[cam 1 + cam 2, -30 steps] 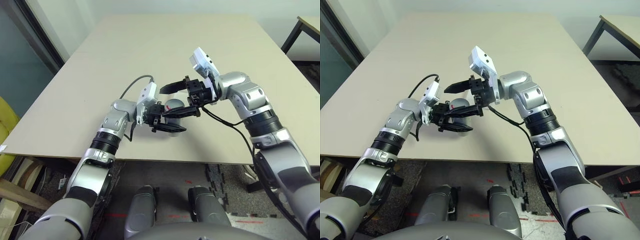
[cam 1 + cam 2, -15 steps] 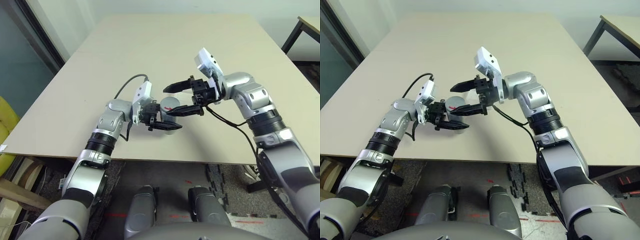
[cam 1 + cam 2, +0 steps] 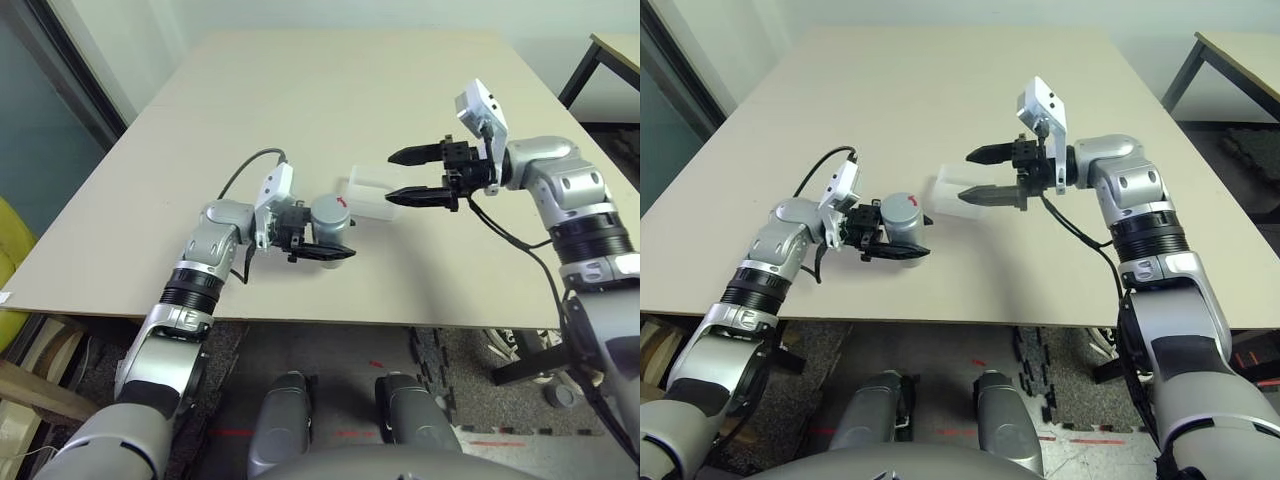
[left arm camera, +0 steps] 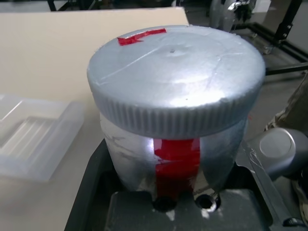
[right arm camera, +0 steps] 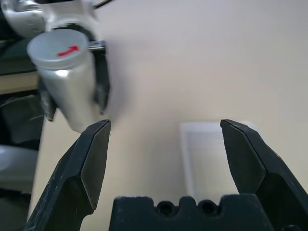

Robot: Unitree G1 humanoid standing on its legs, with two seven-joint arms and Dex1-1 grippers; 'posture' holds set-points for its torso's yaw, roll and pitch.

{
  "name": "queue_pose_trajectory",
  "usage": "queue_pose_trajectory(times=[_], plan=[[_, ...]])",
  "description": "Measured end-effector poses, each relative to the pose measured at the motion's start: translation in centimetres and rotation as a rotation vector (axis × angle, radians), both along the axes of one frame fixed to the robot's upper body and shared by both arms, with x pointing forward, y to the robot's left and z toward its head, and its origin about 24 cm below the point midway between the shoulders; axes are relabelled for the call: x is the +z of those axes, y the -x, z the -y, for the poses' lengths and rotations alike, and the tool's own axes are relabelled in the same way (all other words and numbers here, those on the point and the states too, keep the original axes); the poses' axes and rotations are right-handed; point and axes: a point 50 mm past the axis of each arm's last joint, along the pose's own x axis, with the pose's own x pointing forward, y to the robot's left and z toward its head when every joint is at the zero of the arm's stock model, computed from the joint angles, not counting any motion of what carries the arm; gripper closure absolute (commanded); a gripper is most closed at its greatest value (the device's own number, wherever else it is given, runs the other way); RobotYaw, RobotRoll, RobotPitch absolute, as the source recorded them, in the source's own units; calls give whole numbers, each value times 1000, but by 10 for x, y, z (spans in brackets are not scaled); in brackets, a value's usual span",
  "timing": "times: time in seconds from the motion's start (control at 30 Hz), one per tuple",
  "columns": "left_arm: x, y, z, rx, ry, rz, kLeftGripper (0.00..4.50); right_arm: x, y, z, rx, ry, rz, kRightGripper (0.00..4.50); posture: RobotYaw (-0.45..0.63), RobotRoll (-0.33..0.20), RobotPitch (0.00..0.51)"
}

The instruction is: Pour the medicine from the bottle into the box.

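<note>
The bottle is still shut. So next I move my right gripper to the grey cap (image 3: 330, 210) (image 5: 59, 52) on top of the bottle and close it there.
My left gripper (image 3: 322, 234) is shut on the bottle (image 3: 330, 214), a silver-grey cylinder standing upright just above the table, near its front edge. A grey ribbed cap (image 4: 175, 82) with a red mark sits on top of the bottle (image 4: 175, 159), and a red strip runs down its side. The box (image 3: 372, 192), clear frosted plastic, lies flat on the table just right of the bottle. My right gripper (image 3: 392, 176) is open, its fingertips over the box's right end and apart from the bottle. In the right wrist view, the box (image 5: 211, 154) shows between the open fingers.
The beige table (image 3: 330, 90) stretches far back and to both sides. Its front edge (image 3: 300, 322) runs close below the left gripper. A black cable (image 3: 245, 170) loops from the left wrist. A second table's corner (image 3: 620, 45) stands at the far right.
My right gripper has pulled back to the right, away from the bottle, staying open. The left gripper has shifted slightly left with the bottle. The box now shows between the two.
</note>
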Motion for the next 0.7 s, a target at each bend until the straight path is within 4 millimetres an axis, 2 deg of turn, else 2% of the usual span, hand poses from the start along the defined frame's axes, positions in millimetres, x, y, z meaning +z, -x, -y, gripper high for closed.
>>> queue_pose_trajectory(times=[0.2, 0.47, 0.7], plan=[[1, 0, -1, 7, 4, 12, 1974, 2, 1, -7, 15, -10, -3, 0, -46, 0, 27], [-3, -3, -1, 33, 18, 21, 1974, -1, 15, -49, 153, -60, -23, 0, -42, 0, 17], [1, -5, 4, 30, 33, 43, 1974, -1, 20, -67, 212, -73, -25, 0, -42, 0, 17]])
